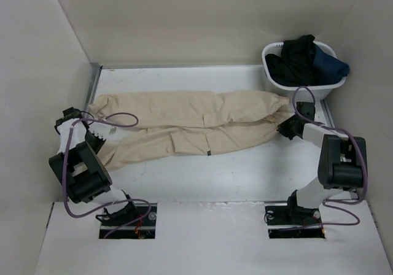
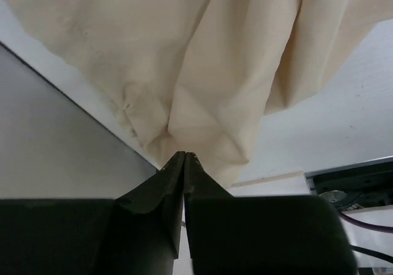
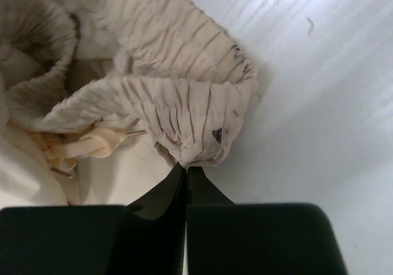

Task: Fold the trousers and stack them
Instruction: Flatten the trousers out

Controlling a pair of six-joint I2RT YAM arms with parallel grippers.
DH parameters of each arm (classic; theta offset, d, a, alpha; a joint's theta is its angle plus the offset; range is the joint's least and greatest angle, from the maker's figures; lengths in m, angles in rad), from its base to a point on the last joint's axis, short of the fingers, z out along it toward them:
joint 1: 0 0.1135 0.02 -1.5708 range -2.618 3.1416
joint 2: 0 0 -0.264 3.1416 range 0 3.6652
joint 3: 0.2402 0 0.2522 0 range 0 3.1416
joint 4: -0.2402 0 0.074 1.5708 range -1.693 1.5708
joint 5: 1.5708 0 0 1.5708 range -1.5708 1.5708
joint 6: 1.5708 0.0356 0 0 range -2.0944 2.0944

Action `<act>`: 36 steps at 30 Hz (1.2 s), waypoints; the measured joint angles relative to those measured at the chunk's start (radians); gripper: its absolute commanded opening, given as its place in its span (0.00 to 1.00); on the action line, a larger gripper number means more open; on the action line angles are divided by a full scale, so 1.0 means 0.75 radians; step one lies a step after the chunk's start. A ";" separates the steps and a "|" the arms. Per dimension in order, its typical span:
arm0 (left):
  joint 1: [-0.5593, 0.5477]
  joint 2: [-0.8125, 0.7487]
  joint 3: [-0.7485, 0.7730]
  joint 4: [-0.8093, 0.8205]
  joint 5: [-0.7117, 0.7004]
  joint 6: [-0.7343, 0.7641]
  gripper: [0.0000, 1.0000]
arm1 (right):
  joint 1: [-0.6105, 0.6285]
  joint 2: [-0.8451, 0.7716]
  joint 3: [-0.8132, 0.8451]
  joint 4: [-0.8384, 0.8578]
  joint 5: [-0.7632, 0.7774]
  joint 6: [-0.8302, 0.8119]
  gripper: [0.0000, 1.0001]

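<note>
The end of the near leg is creased and slants away from the far leg, so my left gripper will open, grab the near hem (image 1: 106, 161) again and pull the leg straight.
The beige trousers (image 1: 184, 124) lie stretched across the table, folded lengthwise, waist at the right, leg ends at the left. My left gripper (image 1: 93, 141) is shut on the leg hems, seen as folded beige cloth (image 2: 202, 103) at its tips in the left wrist view. My right gripper (image 1: 286, 126) is shut on the gathered elastic waistband (image 3: 184, 109), which has a drawstring knot (image 3: 92, 143) and a small dark tag (image 3: 217, 135). A small dark label (image 1: 209, 153) shows at the trousers' near edge.
A white basket (image 1: 273, 81) at the back right holds a black garment (image 1: 298, 54) and a dark navy garment (image 1: 331, 66). A metal rail (image 1: 92, 85) runs along the left wall. White walls enclose the table on three sides.
</note>
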 measured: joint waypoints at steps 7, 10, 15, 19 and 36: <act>-0.006 -0.058 0.093 -0.203 0.086 0.050 1.00 | -0.012 -0.282 -0.050 -0.066 -0.005 -0.090 0.01; -0.100 -0.070 0.092 -0.286 0.079 0.063 1.00 | -0.013 -0.305 -0.037 -0.078 -0.004 -0.126 0.01; -0.187 -0.047 -0.005 -0.170 -0.095 0.074 1.00 | -0.013 -0.305 -0.037 -0.103 -0.003 -0.144 0.01; -0.194 0.027 -0.051 -0.065 -0.214 0.082 0.99 | -0.013 -0.323 -0.037 -0.109 -0.003 -0.146 0.01; -0.272 0.153 -0.041 -0.016 -0.295 0.094 0.00 | -0.036 -0.409 -0.057 -0.115 0.011 -0.146 0.00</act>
